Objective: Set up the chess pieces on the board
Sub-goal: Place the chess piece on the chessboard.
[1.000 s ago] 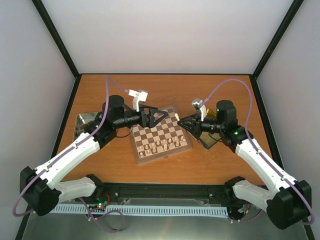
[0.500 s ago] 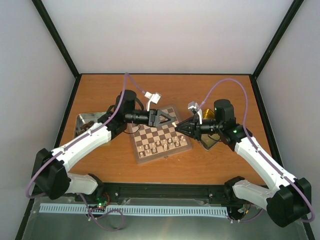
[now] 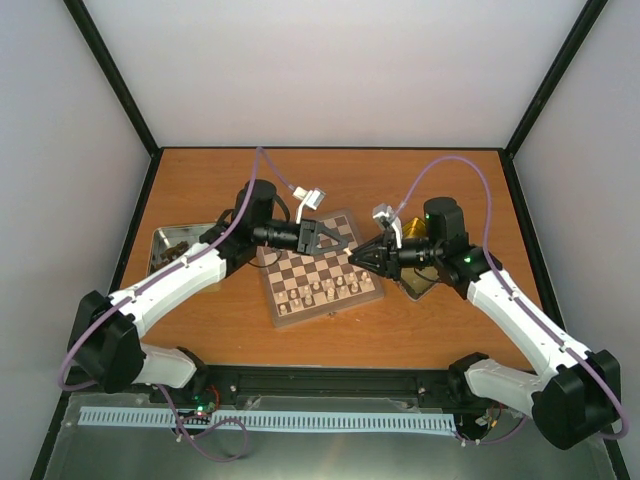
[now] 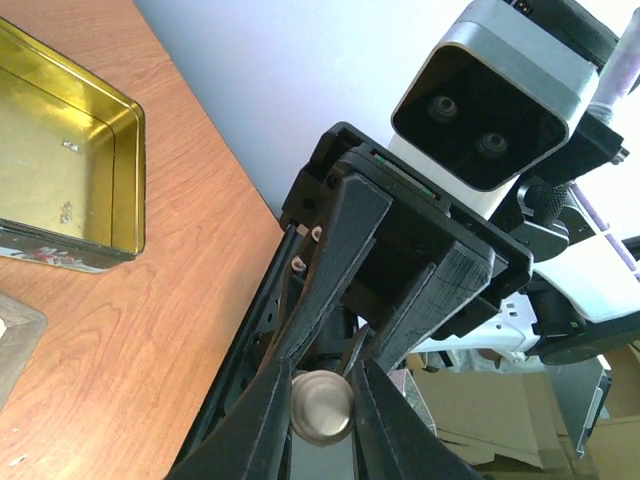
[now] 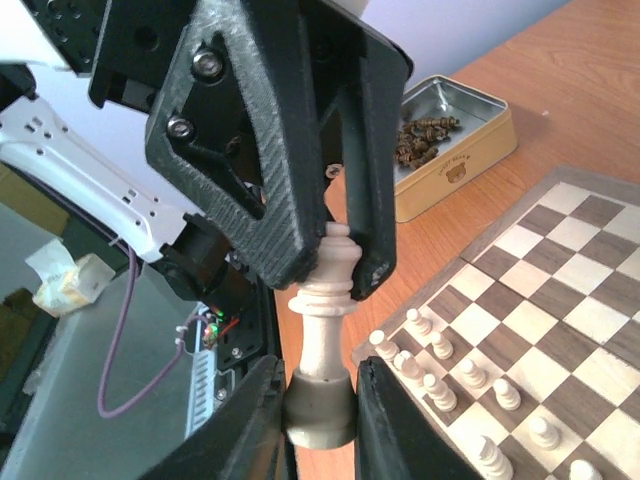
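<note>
The left gripper should release the cream chess piece on the empty middle square of the board's nearest row (image 3: 320, 298), between cream chessmen.
A cream chess piece (image 5: 328, 310) hangs in the air between my two grippers, beside the board's (image 3: 272, 300) right edge. My right gripper (image 5: 320, 420) has a finger pressed on each side of its wide base. My left gripper (image 3: 343, 244) faces it and is shut on the piece's head. In the left wrist view the piece (image 4: 320, 405) shows end-on as a round disc between the left gripper's (image 4: 320, 440) fingers. Several small cream chessmen (image 3: 315, 292) stand on the board's near rows, also seen as chessmen (image 5: 440, 370) from the right wrist.
A metal tray (image 3: 165, 245) with dark brown chessmen (image 5: 425, 135) lies left of the board. A square gold tin (image 4: 60, 170) sits right of the board, under my right arm. Black frame posts line the table's edges.
My left arm swung right to meet the right gripper, and its jaws went from wide open to shut on the piece's head. The right gripper shifted slightly left, still on the base.
</note>
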Available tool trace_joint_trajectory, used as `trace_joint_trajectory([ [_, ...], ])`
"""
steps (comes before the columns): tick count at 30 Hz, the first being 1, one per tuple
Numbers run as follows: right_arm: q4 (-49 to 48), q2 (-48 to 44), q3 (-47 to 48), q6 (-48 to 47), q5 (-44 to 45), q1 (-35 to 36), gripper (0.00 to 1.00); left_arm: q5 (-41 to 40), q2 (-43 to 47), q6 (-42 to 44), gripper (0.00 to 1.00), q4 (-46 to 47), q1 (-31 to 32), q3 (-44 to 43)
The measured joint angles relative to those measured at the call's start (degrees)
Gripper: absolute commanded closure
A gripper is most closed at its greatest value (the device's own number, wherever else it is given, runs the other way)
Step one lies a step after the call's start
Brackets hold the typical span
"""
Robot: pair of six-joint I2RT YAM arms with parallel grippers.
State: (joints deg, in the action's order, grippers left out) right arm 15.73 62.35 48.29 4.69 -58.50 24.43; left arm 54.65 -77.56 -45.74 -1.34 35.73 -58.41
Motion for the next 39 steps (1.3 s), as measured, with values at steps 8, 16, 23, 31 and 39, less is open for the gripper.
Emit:
trace_joint_trajectory([
  [8, 1.42, -0.39, 0.04, -0.07, 5.75, 0.11, 0.23, -7.06, 2.03, 3.45, 0.96, -3.28, 0.00, 0.31],
  [16, 3.10, -1.81, -1.86, 2.64, 18.82, 0.11, 0.23, -30.86, 7.98, 13.60, 0.95, -13.77, 0.90, 1.75],
  [23, 4.35, -0.76, -1.86, 7.17, 31.45, 0.09, 0.23, -48.87, 7.76, 18.34, 0.95, -17.44, 11.80, 7.04],
  [31, 4.33, 1.27, -1.68, 8.98, 36.96, 0.11, 0.23, -56.04, 9.09, 20.13, 0.96, -15.30, 15.93, 16.98],
  [39, 4.66, 2.60, -1.51, 9.73, 38.40, 0.11, 0.23, -55.36, 9.73, 21.79, 0.96, -8.76, 16.55, 21.44],
])
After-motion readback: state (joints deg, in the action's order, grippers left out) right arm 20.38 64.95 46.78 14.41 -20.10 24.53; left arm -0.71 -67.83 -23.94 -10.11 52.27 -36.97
